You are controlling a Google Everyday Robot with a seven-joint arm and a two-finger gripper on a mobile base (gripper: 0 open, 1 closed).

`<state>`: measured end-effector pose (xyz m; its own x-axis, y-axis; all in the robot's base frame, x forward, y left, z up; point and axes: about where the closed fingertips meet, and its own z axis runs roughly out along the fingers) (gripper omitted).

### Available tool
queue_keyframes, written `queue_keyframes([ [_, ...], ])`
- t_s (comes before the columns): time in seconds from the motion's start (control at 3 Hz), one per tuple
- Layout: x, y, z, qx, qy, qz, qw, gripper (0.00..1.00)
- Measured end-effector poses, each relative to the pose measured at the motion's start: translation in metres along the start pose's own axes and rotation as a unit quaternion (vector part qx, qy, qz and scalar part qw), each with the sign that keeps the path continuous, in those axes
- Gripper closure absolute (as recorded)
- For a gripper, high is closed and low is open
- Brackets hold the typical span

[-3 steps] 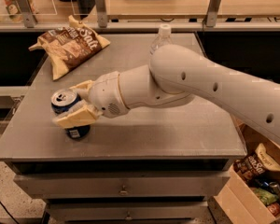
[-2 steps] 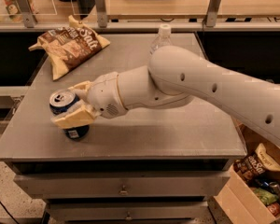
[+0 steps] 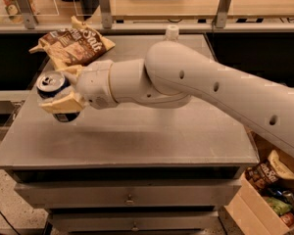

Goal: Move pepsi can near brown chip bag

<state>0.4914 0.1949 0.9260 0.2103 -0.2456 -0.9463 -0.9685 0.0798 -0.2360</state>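
Next, I let go of the pepsi can on the table (image 3: 77, 81), close in front of the brown chip bag.
The pepsi can (image 3: 54, 87), dark blue with a silver top, is held between the tan fingers (image 3: 63, 103) of my gripper (image 3: 63, 89) over the left part of the grey table (image 3: 152, 131). The can is tilted and lifted a little off the surface. The gripper is shut on it. The brown chip bag (image 3: 74, 47) lies at the table's far left corner, a short way behind the can. My white arm reaches in from the right across the table.
A clear water bottle's cap (image 3: 172, 32) shows behind my arm at the table's back edge. A cardboard box (image 3: 272, 190) of snacks stands on the floor at the lower right. A counter with metal posts runs behind the table.
The can has been lifted off the table and carried up and back toward the chip bag, tilting as it goes. The arm moved with it.
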Motion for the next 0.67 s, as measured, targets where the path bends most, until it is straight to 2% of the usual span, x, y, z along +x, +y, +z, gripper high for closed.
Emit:
queue_keyframes([
  [0.33, -0.020, -0.023, 0.012, 0.027, 0.027, -0.032, 0.9988, 1.00],
  [0.67, -0.015, -0.055, 0.008, 0.062, 0.057, -0.009, 0.9964, 1.00],
])
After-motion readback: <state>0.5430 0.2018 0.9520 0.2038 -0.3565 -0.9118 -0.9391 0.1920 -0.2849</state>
